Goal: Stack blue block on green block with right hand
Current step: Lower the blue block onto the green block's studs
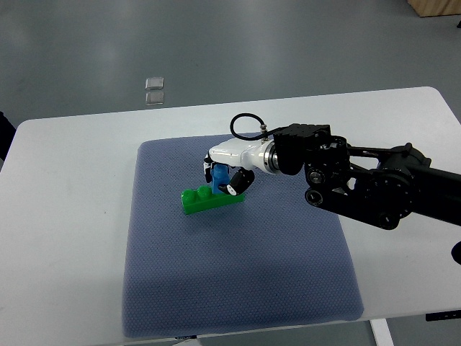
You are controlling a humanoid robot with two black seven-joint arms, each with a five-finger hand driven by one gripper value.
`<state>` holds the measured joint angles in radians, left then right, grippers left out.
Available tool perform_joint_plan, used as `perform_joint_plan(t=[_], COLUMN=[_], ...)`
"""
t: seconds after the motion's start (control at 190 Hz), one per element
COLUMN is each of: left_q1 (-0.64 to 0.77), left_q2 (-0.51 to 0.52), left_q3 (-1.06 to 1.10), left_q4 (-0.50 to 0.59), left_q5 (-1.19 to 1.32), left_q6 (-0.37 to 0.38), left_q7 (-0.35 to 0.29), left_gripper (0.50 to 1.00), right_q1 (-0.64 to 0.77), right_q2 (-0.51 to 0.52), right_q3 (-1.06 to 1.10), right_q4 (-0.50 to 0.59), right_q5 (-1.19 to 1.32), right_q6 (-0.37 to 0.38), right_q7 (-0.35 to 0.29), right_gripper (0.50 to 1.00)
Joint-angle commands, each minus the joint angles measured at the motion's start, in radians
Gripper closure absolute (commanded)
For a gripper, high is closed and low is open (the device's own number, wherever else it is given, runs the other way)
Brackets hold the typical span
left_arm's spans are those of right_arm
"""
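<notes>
My right gripper will let go of the blue block on the half of the green block (220, 192) that is closest to my arm.
A green block (204, 200) lies on the blue-grey mat (238, 267), left of centre. The blue block (220, 177) stands just above the green block's right half, held between the fingers of my right hand (224, 176). That hand is white with black fingertips, and its black arm (374, 184) comes in from the right edge. The blue block's underside is hidden by the fingers, so whether it touches the green block cannot be told.
The mat lies on a white table (65, 216) with rounded corners. Two small clear squares (154, 89) sit on the grey floor beyond the table's far edge. A wooden object (436, 7) shows at the top right corner.
</notes>
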<state>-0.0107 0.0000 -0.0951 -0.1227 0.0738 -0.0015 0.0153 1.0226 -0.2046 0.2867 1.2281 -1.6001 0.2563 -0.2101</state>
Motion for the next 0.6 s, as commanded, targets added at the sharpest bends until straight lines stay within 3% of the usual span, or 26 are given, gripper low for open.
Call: perform_joint_plan(t=[0.0,0.596], left_q1=[0.000,0.000], left_q2=[0.000,0.000], left_q3=[0.000,0.000], left_q4=[0.000,0.000], left_q5=[0.000,0.000], left_q6=[0.000,0.000], left_q7=[0.000,0.000], left_gripper=[0.500,0.500], right_q1=[-0.003,-0.016], right_q2=[0.002,0.024], right_q3=[0.000,-0.014], right_q4=[-0.006,-0.021], right_q5=[-0.008,-0.031], right_q6=[-0.002,-0.020], right_q7=[0.002,0.009], right_gripper=[0.938,0.938])
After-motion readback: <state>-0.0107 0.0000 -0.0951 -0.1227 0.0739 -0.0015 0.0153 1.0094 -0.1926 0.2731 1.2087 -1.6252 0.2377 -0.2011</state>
